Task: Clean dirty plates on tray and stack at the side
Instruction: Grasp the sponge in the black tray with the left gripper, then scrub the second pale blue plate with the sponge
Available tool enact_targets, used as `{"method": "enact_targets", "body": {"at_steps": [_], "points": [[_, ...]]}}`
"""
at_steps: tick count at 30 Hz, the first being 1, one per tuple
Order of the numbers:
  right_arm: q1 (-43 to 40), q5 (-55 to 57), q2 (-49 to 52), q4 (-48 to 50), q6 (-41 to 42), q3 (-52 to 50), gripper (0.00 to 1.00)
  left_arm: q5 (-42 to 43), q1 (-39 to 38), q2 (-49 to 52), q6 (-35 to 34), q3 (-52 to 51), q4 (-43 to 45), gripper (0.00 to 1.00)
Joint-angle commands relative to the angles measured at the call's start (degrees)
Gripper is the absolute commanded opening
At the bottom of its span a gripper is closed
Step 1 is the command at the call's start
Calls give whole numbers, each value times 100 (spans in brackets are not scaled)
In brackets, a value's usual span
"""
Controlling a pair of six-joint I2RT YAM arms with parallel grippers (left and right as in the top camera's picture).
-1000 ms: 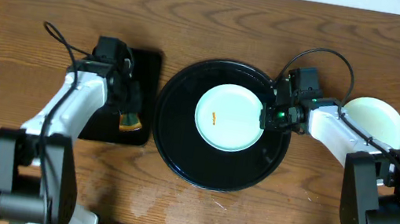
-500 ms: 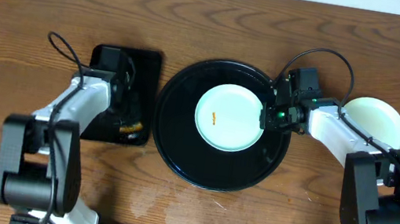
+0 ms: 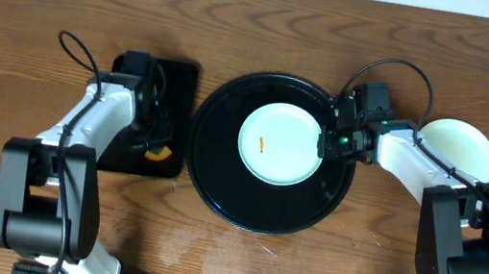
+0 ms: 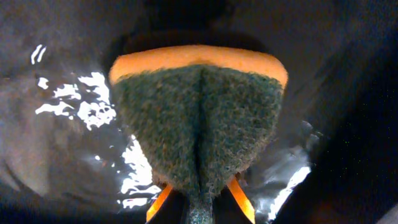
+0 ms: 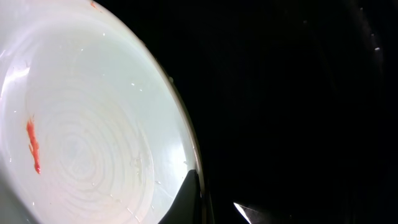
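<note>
It's too early to let go of the orange sponge with my left gripper on the small rectangular black tray (image 3: 154, 143); next, I need to scrub the stain off the plate on the round tray.
A pale mint-blue plate (image 3: 280, 144) with a small orange smear lies in the middle of the round black tray (image 3: 218, 182). In the right wrist view the plate (image 5: 87, 124) fills the left side. My right gripper (image 3: 329, 142) sits at the plate's right rim, one finger over the inside and one outside, shut on it (image 5: 217, 202). My left gripper (image 3: 152, 138) hangs over the small rectangular black tray (image 3: 180, 79), shut on an orange and green sponge (image 4: 199, 118). Another pale plate (image 3: 464, 149) lies on the table at the right.
The small rectangular tray stands just left of the round tray. Both arms' cables loop above their wrists. The wooden table (image 3: 261, 23) runs behind and in front of the trays.
My left arm has shifted a little over the small tray, with the sponge in its jaws. The right arm and the plate have not moved.
</note>
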Motion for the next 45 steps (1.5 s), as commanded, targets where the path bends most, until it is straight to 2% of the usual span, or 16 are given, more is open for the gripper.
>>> {"method": "enact_targets", "body": {"at_steps": [1,7,13,17,25,30,32,35,39,43,45], "points": [[-7,308,57,-83,-127,-55,1,234,-72,-483,136,494,-162,7],[-7,396,57,-50,-111,-55,1,695,-647,-1056,66,772,-120,7],[46,804,63,-55,-81,-63,1,686,-1650,-990,-341,852,514,7],[173,1270,70,-190,293,-63,1,688,-2249,-664,-807,852,1119,7],[387,1381,70,-205,264,-63,1,756,-3185,437,-1705,852,2026,7],[417,1379,70,-212,267,-63,1,756,-3311,986,-2243,852,2214,7],[417,1379,70,-216,267,-63,1,706,-3294,1172,-2251,852,2291,8],[417,1379,70,-216,267,-63,1,173,-3241,1366,-2173,852,2199,7],[417,1379,70,-223,267,-63,1,-1886,-3145,1427,-2070,852,1668,7],[417,1379,70,-221,267,-63,1,-2243,-3080,1425,-1484,927,1655,7],[417,1379,70,-223,267,-63,1,-2715,-3082,1425,-1403,973,1600,8]]}}
